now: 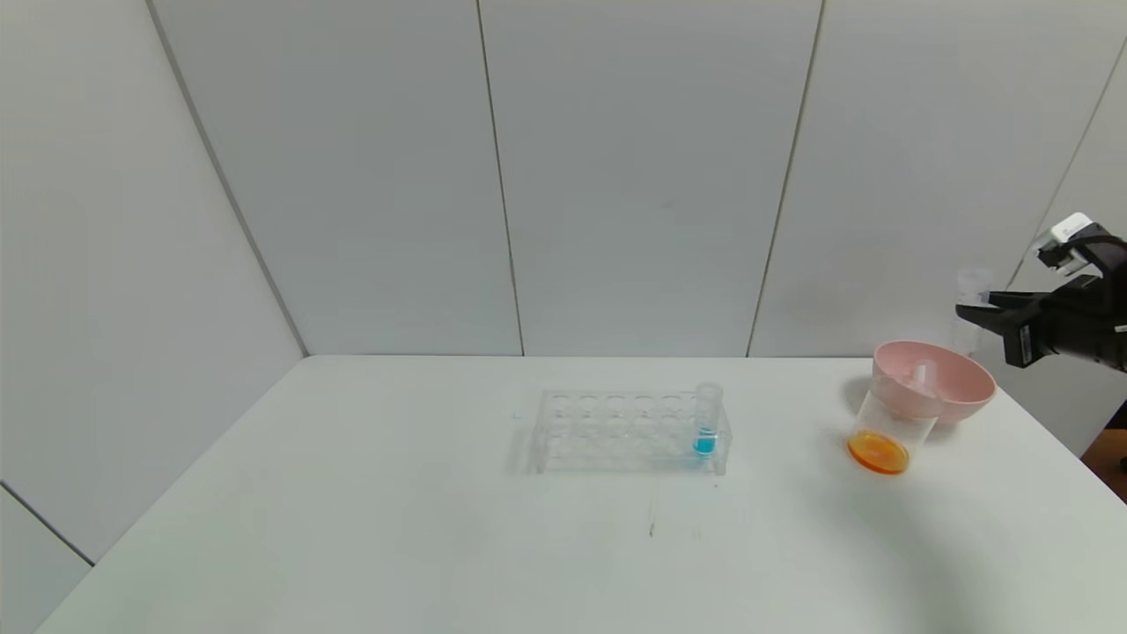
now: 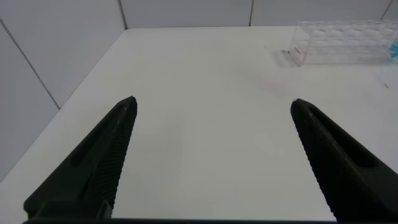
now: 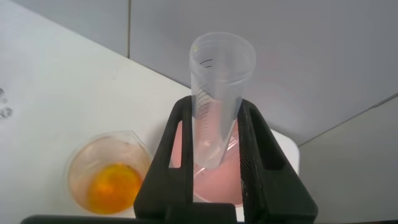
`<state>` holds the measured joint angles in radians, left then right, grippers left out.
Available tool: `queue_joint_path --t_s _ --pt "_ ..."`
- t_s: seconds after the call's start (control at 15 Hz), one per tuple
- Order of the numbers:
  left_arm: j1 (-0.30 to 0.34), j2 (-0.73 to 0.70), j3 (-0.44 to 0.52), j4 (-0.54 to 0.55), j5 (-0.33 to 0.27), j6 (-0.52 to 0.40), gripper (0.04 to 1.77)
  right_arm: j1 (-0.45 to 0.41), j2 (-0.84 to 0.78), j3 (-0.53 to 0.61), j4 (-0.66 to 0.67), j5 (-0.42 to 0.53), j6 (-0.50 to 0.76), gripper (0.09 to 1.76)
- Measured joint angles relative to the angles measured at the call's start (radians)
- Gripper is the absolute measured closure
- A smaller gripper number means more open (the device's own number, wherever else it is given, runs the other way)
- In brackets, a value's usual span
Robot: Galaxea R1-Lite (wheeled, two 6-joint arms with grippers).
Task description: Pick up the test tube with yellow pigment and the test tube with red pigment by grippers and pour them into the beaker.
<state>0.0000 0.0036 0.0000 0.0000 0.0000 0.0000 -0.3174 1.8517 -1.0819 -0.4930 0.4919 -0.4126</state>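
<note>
My right gripper is going to release the empty test tube inside the pink bowl [image 1: 922, 377] [image 3: 210, 167], next to the other clear tube.
My right gripper [image 1: 975, 310] is shut on an empty clear test tube [image 1: 972, 286], held upright in the air beside and above the pink bowl [image 1: 955, 392]. In the right wrist view the tube [image 3: 221, 68] stands between the fingers [image 3: 171, 143], over the bowl [image 3: 217, 183]. The beaker [image 1: 883, 436] stands against the bowl's front left and holds orange liquid [image 3: 112, 186]. Another clear, empty-looking tube [image 1: 923, 374] rests in the bowl. No tube with yellow or red liquid shows. My left gripper [image 2: 213, 106] is open and empty over bare table, out of the head view.
A clear many-holed rack [image 1: 616, 430] stands mid-table with one tube of blue liquid [image 1: 706, 421] at its right end; it also shows in the left wrist view [image 2: 339, 42]. The table's right edge runs close to the right of the bowl. White wall panels stand behind the table.
</note>
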Motion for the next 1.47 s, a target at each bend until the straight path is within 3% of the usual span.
queue_joint_path --t_s 0.13,0.2,0.53,0.8,1.13,1.47 --pt "0.0 0.0 0.0 0.0 0.0 0.0 0.05 0.0 0.015 -0.026 -0.043 -0.001 0.176 1.36" --pt "0.0 0.0 0.0 0.0 0.0 0.0 0.05 0.0 0.028 -0.037 -0.083 -0.003 0.206 1.36" --pt "0.0 0.0 0.0 0.0 0.0 0.0 0.05 0.009 0.107 -0.056 -0.149 -0.103 0.22 1.36" --pt "0.0 0.0 0.0 0.0 0.0 0.0 0.05 0.01 0.145 -0.056 -0.146 -0.115 0.226 1.36" --pt "0.0 0.0 0.0 0.0 0.0 0.0 0.05 0.011 0.161 -0.056 -0.139 -0.116 0.255 0.81" --pt "0.0 0.0 0.0 0.0 0.0 0.0 0.05 0.003 0.144 -0.05 -0.148 -0.115 0.256 0.49"
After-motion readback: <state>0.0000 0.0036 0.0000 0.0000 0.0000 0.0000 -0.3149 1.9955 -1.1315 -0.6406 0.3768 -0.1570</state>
